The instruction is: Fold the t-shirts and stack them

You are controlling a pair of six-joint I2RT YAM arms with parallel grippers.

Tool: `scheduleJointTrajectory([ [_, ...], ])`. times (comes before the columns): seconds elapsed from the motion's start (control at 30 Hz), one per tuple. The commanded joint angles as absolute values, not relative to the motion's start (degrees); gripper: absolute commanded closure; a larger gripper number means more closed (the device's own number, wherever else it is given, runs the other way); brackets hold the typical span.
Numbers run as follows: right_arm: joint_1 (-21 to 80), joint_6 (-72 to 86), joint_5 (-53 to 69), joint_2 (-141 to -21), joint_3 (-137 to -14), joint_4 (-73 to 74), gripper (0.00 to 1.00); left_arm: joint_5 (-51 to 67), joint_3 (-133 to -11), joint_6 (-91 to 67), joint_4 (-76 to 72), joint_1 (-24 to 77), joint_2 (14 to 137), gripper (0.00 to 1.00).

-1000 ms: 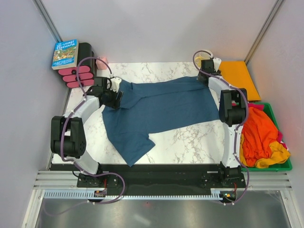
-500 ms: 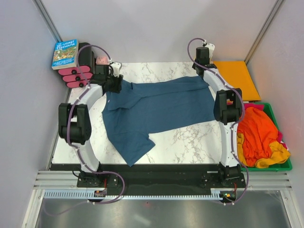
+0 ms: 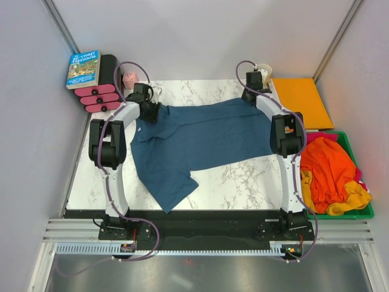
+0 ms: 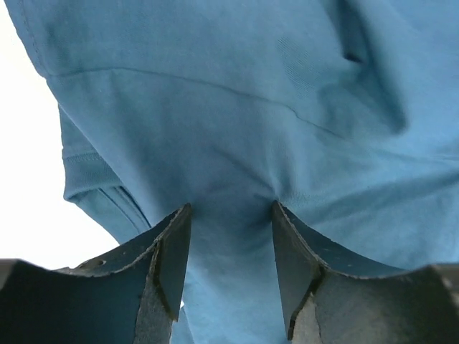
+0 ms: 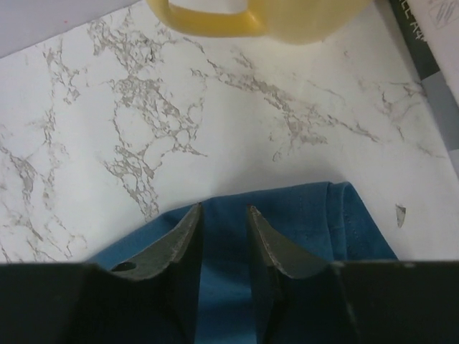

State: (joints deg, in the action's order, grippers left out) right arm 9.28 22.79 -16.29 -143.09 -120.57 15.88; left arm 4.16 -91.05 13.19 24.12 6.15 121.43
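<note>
I need to take the t-shirt flap's outer corner (image 3: 140, 138) with my left gripper and pull it toward the book's side, because the bunched cloth at my left gripper leaves the teal-blue t-shirt creased.
A dusty teal-blue t-shirt (image 3: 200, 140) lies spread on the marble table, one sleeve reaching toward the near left. My left gripper (image 3: 150, 111) sits at the shirt's far-left corner. In the left wrist view, the cloth (image 4: 237, 107) bunches between the jaws of that gripper (image 4: 232, 209), with creases running to the tips. My right gripper (image 3: 250, 94) is at the far-right corner. Its narrow jaws (image 5: 224, 209) are closed over the hemmed edge of the shirt (image 5: 301, 215). Orange (image 3: 325, 170), yellow (image 3: 355, 198) and magenta (image 3: 325, 137) t-shirts lie heaped in a bin.
The green bin (image 3: 352, 214) stands off the table's right edge. A flat orange folder (image 3: 301, 100) lies at the far right. A yellow mug (image 5: 258, 14) stands just beyond the right gripper. A book (image 3: 83, 68) and a small chest with pink drawers (image 3: 97, 97) sit at the far left corner.
Both arms have reached farther toward the back of the table. Both sets of jaws have narrowed onto the teal shirt's far edge, and its far-left corner has been drawn back.
</note>
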Motion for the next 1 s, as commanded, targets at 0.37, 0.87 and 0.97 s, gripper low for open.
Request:
scheduleJointTrajectory([
  [0.37,13.27,21.97,-19.07,-121.56,-103.19,5.19,0.42,7.11,-85.18,10.99,16.44,4.04,109.26,0.29],
  [0.87,18.89,25.31,-21.00,-106.70,-83.15,1.14,0.46,10.73,-73.47,23.64,31.72,4.13,102.99,0.92],
  [0.97,19.68,24.61,-21.79,-105.91,-82.09,1.06,0.46,10.55,-74.44,25.84,34.63,4.13,105.46,0.95],
])
